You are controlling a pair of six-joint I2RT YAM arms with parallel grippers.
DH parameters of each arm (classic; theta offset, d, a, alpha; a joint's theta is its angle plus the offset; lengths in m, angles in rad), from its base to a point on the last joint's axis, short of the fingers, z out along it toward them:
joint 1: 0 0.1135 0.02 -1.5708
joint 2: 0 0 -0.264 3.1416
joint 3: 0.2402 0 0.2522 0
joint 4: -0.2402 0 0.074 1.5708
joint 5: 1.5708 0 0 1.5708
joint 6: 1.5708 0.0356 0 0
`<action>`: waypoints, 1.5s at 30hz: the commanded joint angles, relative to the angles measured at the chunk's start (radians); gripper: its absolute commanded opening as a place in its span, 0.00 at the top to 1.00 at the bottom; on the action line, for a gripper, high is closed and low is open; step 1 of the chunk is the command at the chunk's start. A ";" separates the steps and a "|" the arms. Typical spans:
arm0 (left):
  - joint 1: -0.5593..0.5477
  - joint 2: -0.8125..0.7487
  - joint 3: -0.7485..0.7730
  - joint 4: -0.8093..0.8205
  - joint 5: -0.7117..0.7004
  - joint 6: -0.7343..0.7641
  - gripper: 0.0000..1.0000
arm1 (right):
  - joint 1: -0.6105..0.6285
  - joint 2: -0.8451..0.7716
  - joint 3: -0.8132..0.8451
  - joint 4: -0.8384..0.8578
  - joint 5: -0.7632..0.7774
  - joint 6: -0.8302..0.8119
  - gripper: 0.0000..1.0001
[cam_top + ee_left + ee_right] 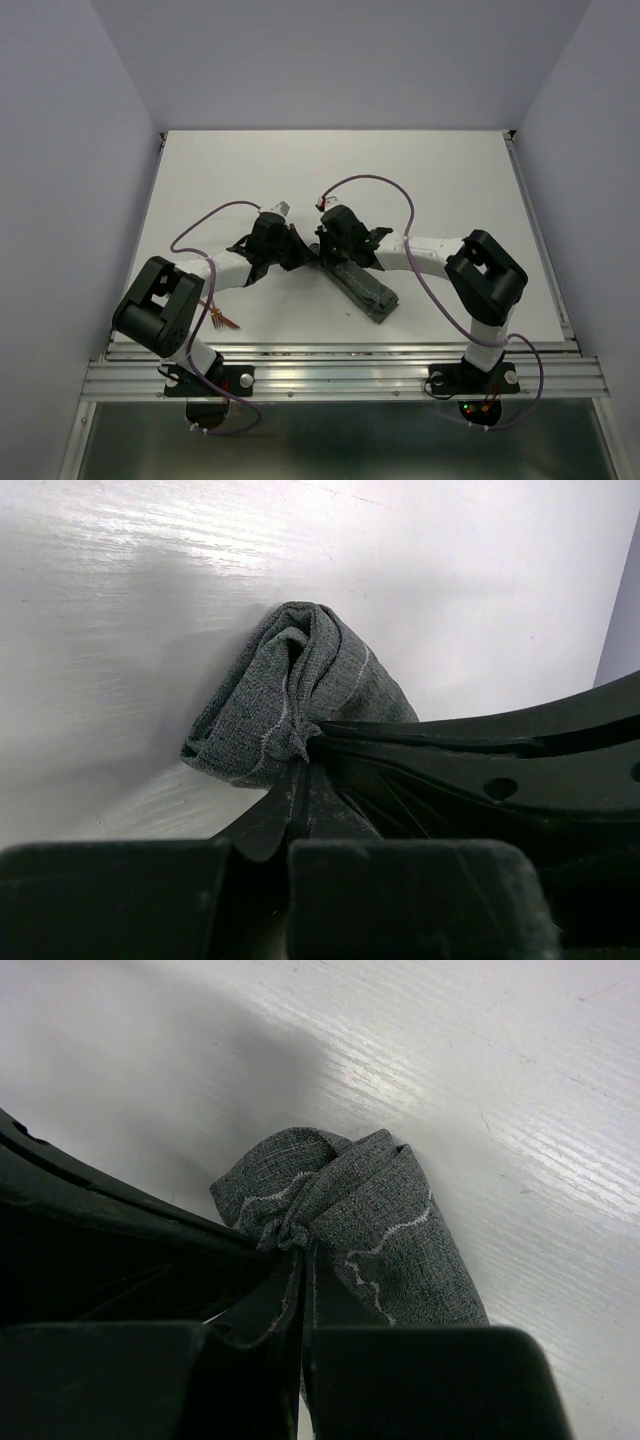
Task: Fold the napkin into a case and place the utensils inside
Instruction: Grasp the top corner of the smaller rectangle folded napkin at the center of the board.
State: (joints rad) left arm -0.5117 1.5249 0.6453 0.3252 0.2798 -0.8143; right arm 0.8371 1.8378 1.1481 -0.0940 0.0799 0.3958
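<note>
The napkin's far end is pinched by both my grippers at one gathered spot, so I should open my right gripper, back it off and take the napkin (337, 1232) beside that spot.
The grey-green napkin (371, 291) lies in the middle of the table as a narrow bunched strip running toward the near right. My left gripper (303, 253) and right gripper (324, 252) meet at its far end. Seen from the left wrist, my left gripper (303, 755) is shut on a pinch of the napkin (290, 685). From the right wrist, my right gripper (303, 1250) is likewise shut on a gathered corner of the napkin (395, 1220). The copper-brown utensils (222, 320) lie by the left arm's base, partly hidden under the arm.
Purple cables (205, 225) loop over both arms. The right gripper's black body (500, 770) fills the lower right of the left wrist view. An aluminium rail (340, 375) runs along the table's near edge. White walls stand on three sides.
</note>
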 commanded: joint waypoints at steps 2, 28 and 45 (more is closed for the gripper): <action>0.009 -0.055 0.004 0.041 0.013 -0.002 1.00 | -0.006 0.037 0.001 0.031 -0.043 0.028 0.99; 0.009 0.000 -0.016 0.104 0.055 -0.009 1.00 | -0.024 -0.147 -0.051 0.050 -0.114 0.118 0.69; 0.009 0.001 -0.015 0.104 0.052 -0.009 1.00 | -0.085 -0.123 -0.068 0.034 -0.049 0.121 0.85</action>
State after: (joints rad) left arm -0.5018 1.5360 0.6342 0.3805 0.3180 -0.8253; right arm 0.7650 1.6653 1.0336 -0.0803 0.0219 0.5179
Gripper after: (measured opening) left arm 0.019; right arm 0.164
